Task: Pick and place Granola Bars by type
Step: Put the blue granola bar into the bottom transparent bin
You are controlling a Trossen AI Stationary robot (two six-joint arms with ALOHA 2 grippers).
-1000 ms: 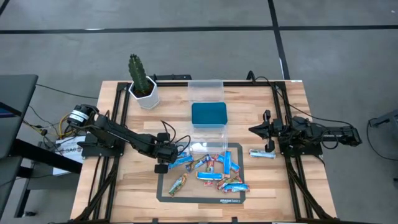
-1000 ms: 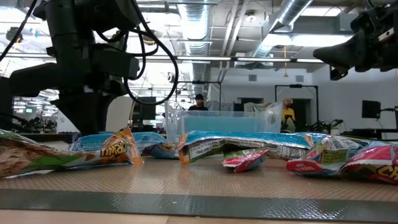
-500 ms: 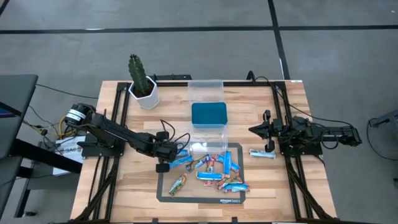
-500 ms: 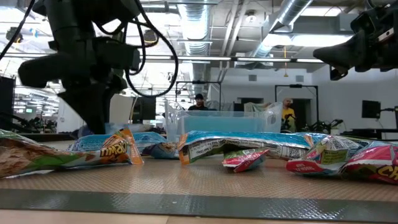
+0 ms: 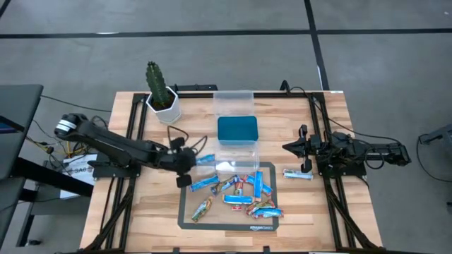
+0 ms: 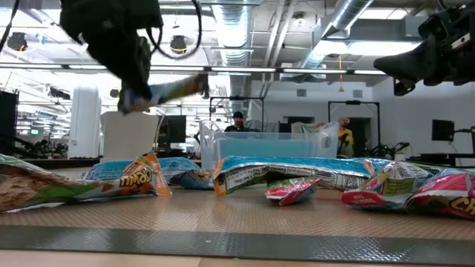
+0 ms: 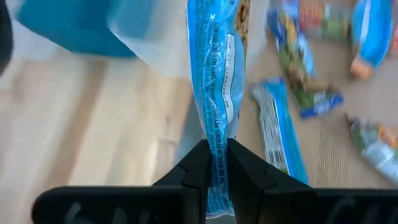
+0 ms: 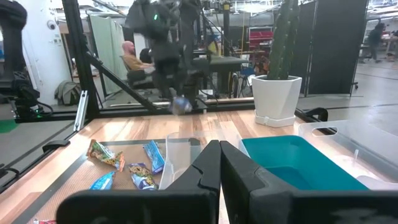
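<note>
Next, my left gripper lets go of the blue granola bar inside the clear tub at the mat's far edge (image 5: pixel 236 164), where I will release it.
My left gripper (image 5: pixel 188 164) hangs above the far left corner of the dark mat (image 5: pixel 185 212), shut on a blue granola bar (image 7: pixel 217 81). In the low view the bar (image 6: pixel 174 87) sticks out sideways from the raised gripper (image 6: pixel 137 93). Several more granola bars (image 5: pixel 244 192), blue, red and green-brown, lie flat on the mat. One blue bar (image 5: pixel 298 174) lies on the wood right of the mat. My right gripper (image 5: pixel 289 147) waits shut at the table's right side, level and clear of everything. My left gripper pinches the blue bar near its one end (image 7: pixel 216 163) between its two fingers. The fingers slant down from the table's left side, and the bar runs on past them, along their line. The bar is lifted clear of the mat, roughly level.
A clear tub (image 5: pixel 233 102) stands at the far middle, a teal tub (image 5: pixel 237 129) just in front of it, and another clear tub (image 5: pixel 233 166) at the mat's far edge. A cactus in a white pot (image 5: pixel 162 99) stands at the far left.
My left gripper has risen from the mat's far left corner, tipping and rolling as it went, and has carried the blue bar up with it. The bar, on the mat a second ago, now hangs clear above the other bars.
</note>
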